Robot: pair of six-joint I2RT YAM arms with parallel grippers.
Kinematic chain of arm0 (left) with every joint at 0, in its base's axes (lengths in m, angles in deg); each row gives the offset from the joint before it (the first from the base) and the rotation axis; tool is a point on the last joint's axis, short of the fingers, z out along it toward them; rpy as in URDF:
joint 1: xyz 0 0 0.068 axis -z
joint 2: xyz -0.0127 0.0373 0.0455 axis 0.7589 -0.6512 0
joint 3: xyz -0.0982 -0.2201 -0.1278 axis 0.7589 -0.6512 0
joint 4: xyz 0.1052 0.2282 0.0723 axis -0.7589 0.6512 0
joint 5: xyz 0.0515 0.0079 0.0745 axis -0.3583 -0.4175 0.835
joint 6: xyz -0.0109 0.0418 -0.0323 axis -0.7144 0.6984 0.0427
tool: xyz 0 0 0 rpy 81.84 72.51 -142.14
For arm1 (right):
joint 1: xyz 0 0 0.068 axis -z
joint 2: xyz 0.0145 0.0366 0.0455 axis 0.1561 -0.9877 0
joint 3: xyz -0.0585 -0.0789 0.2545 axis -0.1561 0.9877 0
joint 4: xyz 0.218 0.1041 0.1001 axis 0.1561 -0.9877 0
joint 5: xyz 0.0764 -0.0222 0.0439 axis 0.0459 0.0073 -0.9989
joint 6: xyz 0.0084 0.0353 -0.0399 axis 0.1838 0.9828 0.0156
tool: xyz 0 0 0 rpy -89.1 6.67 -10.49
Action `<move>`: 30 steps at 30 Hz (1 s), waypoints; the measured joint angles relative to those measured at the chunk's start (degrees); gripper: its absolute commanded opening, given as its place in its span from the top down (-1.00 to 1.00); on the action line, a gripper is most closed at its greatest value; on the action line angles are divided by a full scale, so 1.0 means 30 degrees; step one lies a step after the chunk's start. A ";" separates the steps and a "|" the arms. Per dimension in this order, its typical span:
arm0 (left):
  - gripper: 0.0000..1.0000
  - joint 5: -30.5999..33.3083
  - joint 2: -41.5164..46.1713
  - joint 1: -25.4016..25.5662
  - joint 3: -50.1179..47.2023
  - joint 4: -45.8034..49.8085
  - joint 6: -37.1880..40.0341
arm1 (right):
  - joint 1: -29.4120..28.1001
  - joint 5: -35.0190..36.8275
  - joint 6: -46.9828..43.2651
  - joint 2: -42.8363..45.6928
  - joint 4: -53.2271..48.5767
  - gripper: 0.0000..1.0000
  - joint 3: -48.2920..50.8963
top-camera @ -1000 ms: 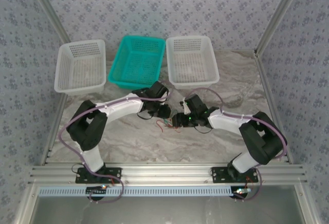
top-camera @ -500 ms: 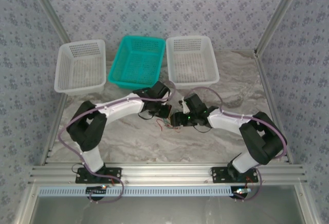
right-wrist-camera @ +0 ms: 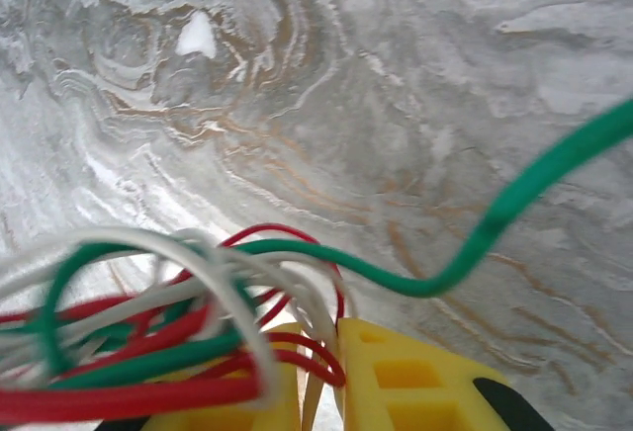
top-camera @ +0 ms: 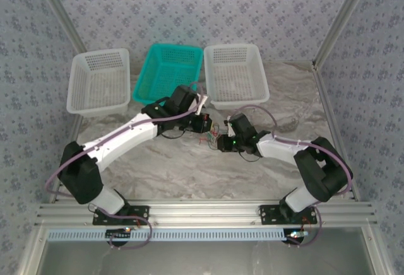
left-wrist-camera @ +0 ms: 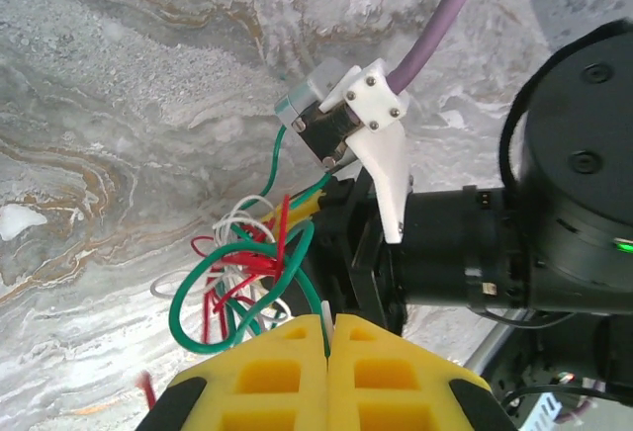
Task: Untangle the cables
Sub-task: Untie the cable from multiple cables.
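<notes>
The green cable from the robot's left gripper still loops around the clump of cables, so the left gripper will open and take the cable pieces at the right gripper's fingers (right-wrist-camera: 315, 348).
The cables (left-wrist-camera: 242, 268) are a small clump of green, red and white wires hanging over the marble table (top-camera: 189, 168), between both grippers. My left gripper (left-wrist-camera: 328, 324) is shut, with a green wire and a white wire end pinched between its yellow fingers (left-wrist-camera: 282, 362). In the top view the left gripper (top-camera: 206, 130) sits just left of the clump (top-camera: 210, 138). My right gripper (right-wrist-camera: 318, 377) is shut on the cables (right-wrist-camera: 168, 322), red and white strands caught between its yellow pads; one green wire (right-wrist-camera: 475, 243) loops off to the right. From above, the right gripper (top-camera: 220, 141) meets the clump from the right.
Three baskets stand along the back: white (top-camera: 99, 79), teal (top-camera: 168, 73) and white (top-camera: 232, 73). The left arm reaches close to the teal and right white baskets. The right arm's black wrist and purple cable (left-wrist-camera: 445, 16) fill the space just beyond the left gripper.
The left arm has stretched out and swung its gripper back toward the baskets, drawing the wires with it. The right gripper shifted slightly back and stays on the clump.
</notes>
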State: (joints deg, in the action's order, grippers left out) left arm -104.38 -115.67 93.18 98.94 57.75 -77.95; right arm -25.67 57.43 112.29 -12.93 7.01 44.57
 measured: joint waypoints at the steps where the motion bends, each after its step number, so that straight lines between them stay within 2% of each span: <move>1: 1.00 -0.0036 0.0219 -0.0160 -0.0066 0.0007 -0.0066 | 0.0066 0.0022 0.0051 0.0000 0.0138 0.63 0.0131; 4: 1.00 -0.0189 0.1195 -0.0852 -0.0488 0.0007 -0.0219 | 0.0262 -0.0051 0.0270 0.0073 0.0350 0.49 0.0561; 7: 1.00 -0.0321 0.2317 -0.1472 -0.0903 -0.0022 -0.0270 | 0.0466 -0.0284 0.0357 0.0146 0.0044 0.16 0.0838; 10: 1.00 -0.0503 0.3169 -0.1727 -0.0998 -0.0080 -0.0255 | 0.0444 -0.0386 -0.0117 0.1093 -0.0750 -0.01 0.0969; 15: 1.00 -0.1224 0.3512 -0.1596 -0.1617 -0.0313 -0.0066 | -0.0474 0.0138 -0.2193 0.5719 -0.1399 -0.29 0.0568; 18: 1.00 -0.1727 0.3504 -0.1355 -0.2047 -0.0299 0.0335 | -0.1290 0.0969 -0.4364 0.7839 -0.0168 -0.44 0.0277; 24: 1.00 -0.2696 0.3483 -0.1049 -0.2106 -0.0284 0.1479 | -0.1610 0.1231 -0.8684 0.8276 0.4095 -0.49 0.0765; 30: 1.00 -0.3264 0.3483 -0.1064 -0.2186 -0.0321 0.1821 | -0.1566 -0.1581 -1.1912 0.7796 0.6266 -0.42 0.1683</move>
State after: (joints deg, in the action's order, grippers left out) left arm -114.17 -105.22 89.99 92.39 56.79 -72.49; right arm -30.37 52.69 76.55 10.46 25.80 49.62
